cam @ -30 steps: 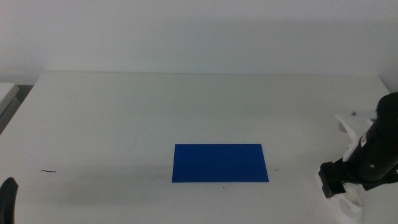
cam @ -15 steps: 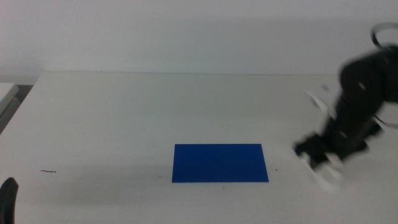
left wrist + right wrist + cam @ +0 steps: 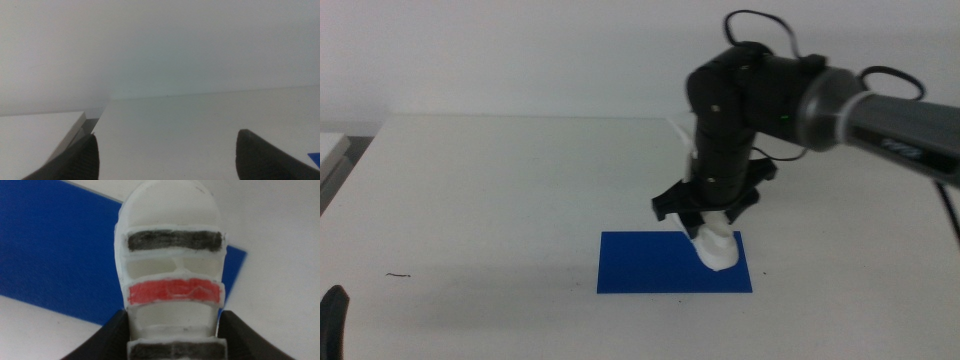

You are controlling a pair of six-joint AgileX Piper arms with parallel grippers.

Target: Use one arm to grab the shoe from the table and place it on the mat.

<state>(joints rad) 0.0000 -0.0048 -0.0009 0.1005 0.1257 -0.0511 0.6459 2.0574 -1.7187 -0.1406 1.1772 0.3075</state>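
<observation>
Next, my right gripper lets go of the white shoe that it has, setting it down on the middle of the dark blue mat (image 3: 668, 258) (image 3: 95, 261).
My right gripper (image 3: 708, 212) is shut on the white shoe (image 3: 714, 246) and holds it about level, toe pointing to the back, over the right part of the dark blue mat (image 3: 650, 265). In the right wrist view the shoe (image 3: 170, 265) shows black and red straps, clamped between the two dark jaws, with the mat (image 3: 55, 250) beneath it. Whether the toe touches the mat I cannot tell. The right arm (image 3: 860, 110) reaches in from the right. My left gripper (image 3: 332, 320) waits at the bottom left edge, jaws open and empty (image 3: 165, 160).
The white table (image 3: 500, 190) spreads around the mat. A small dark mark (image 3: 398, 275) lies at the front left. A second white surface (image 3: 332, 148) stands beyond the table's left edge.
The right arm has swung left from the table's right side, carrying the shoe to above the mat. The left gripper has not moved.
</observation>
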